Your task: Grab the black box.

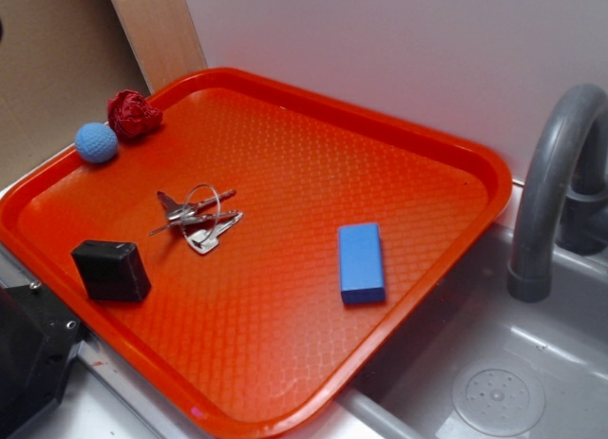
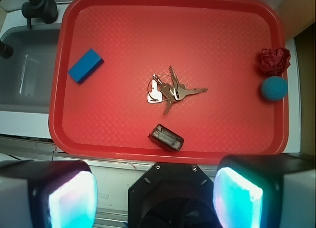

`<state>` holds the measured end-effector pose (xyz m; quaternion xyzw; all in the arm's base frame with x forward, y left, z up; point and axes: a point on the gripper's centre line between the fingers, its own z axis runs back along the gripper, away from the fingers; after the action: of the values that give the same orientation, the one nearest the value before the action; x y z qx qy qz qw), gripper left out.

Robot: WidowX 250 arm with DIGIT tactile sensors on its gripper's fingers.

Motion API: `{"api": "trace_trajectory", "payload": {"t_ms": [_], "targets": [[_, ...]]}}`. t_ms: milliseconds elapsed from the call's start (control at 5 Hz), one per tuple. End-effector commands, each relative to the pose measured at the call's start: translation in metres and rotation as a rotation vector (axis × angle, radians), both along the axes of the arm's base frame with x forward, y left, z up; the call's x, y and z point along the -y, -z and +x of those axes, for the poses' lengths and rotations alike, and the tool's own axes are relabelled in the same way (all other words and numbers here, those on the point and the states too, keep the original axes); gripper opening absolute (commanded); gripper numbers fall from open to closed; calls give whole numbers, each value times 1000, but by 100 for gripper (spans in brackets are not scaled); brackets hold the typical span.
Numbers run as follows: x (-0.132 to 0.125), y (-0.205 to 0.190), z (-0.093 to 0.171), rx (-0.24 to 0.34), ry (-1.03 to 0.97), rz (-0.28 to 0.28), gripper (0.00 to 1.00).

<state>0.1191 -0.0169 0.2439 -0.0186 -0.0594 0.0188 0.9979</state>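
Next, I lower my gripper to the middle of the black box [image 1: 111,271] [image 2: 166,137] beside the edge of the red tray and close it there.
The black box [image 1: 111,270] is a small matte black block lying on the red tray [image 1: 399,144] near its front left edge. In the wrist view the box [image 2: 167,137] lies near the tray's lower rim [image 2: 148,151], just above my gripper. My gripper [image 2: 155,198] is open and empty, high above the counter, with its two pads [image 2: 73,199] far apart. In the exterior view only a black part of the arm [image 1: 28,353] shows at the lower left; the fingers are out of view there.
A flat blue block [image 1: 361,262] lies on the tray's right side. A bunch of keys [image 1: 198,218] lies mid-tray. A blue ball [image 1: 96,142] and a red crumpled thing [image 1: 132,114] sit at the far left corner. A grey sink [image 1: 494,382] with a faucet [image 1: 556,173] is at the right.
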Motion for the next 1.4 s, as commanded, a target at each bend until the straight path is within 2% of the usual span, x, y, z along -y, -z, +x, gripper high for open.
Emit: {"api": "trace_trajectory", "payload": {"t_ms": [0, 200, 400, 600, 800, 1000, 1200], "targets": [[0, 0, 0, 0, 0, 0, 100], [-16, 41, 2, -11, 162, -63, 100], [-29, 74, 7, -30, 212, -104, 100], [-27, 107, 15, -59, 368, -174, 100], [-8, 143, 27, -151, 467, -125, 100], [-11, 174, 43, -145, 501, -98, 100], [-10, 198, 44, -129, 544, -86, 100]]}}
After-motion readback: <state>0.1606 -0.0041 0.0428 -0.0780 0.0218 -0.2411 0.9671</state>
